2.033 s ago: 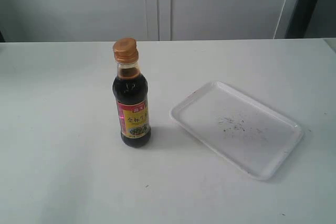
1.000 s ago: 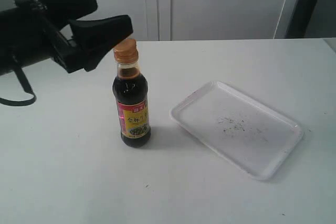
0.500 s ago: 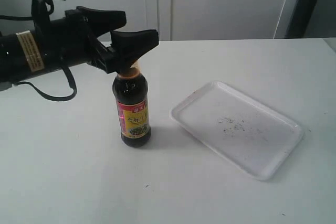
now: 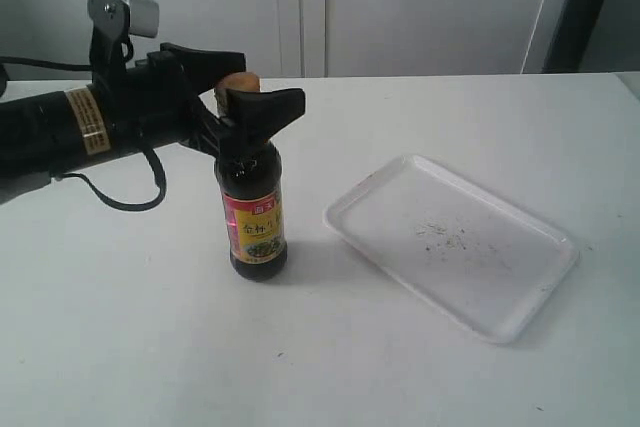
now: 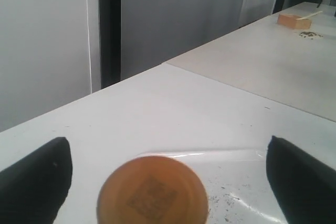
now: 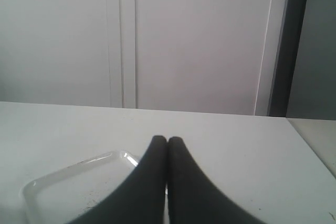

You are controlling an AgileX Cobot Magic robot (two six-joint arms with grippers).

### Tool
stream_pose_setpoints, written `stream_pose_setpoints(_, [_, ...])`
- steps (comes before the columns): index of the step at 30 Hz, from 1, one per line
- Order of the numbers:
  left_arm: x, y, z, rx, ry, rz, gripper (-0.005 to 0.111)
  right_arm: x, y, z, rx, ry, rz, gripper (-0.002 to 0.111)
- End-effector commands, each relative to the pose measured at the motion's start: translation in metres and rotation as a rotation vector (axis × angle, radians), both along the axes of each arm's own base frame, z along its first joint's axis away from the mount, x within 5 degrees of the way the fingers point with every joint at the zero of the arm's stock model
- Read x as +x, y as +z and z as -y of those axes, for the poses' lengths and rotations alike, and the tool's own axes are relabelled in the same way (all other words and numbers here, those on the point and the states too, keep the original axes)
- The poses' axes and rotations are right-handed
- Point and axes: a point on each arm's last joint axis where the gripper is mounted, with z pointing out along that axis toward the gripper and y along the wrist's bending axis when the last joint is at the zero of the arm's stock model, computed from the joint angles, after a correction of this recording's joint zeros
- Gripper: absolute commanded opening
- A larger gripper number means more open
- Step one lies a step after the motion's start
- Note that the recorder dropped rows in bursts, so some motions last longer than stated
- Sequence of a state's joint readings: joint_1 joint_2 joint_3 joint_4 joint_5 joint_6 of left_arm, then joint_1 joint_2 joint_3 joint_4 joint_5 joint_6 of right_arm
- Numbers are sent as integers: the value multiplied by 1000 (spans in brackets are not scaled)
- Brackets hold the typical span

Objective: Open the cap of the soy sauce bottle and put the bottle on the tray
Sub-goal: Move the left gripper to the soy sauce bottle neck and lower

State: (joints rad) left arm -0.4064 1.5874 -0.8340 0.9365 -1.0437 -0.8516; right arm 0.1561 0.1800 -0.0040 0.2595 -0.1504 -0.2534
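Observation:
My left gripper needs to next move down past the cap and close on the soy sauce bottle's body, at the upper part of its label (image 4: pixel 254 209).
The soy sauce bottle (image 4: pixel 253 209) stands upright on the white table, left of the tray (image 4: pixel 520 299). Its golden-orange cap (image 4: pixel 240 80) is closed and sits between the fingers of my left gripper (image 4: pixel 243 84), which is open around the neck and cap, not touching. In the left wrist view the cap (image 5: pixel 152 191) fills the lower middle, with one black finger (image 5: pixel 37 174) on each side and a gap to both. My right gripper (image 6: pixel 167 141) is shut with nothing in it, above the table near the tray's corner (image 6: pixel 73 182); it is outside the exterior view.
The tray carries dark speckles (image 4: pixel 447 237). White cabinet doors (image 4: pixel 300 7) stand behind the table. A second table with a small brown block (image 5: pixel 294 20) shows in the left wrist view.
The left arm came in from the left and moved right and down, so its open fingers now straddle the cap. Bottle and tray have not moved.

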Motion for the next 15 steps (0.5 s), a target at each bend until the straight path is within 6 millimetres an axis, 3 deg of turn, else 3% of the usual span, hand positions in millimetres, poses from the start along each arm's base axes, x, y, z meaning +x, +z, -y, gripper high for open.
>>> stream_pose_setpoints(1, [3,-5,2,12,-5,0,101,0,-1,0,-16,-7,0,0])
stream_pose_setpoints(15, [-1,-35,-2,53,25,-7,101,0,-1,0,-17,-6,-4,0])
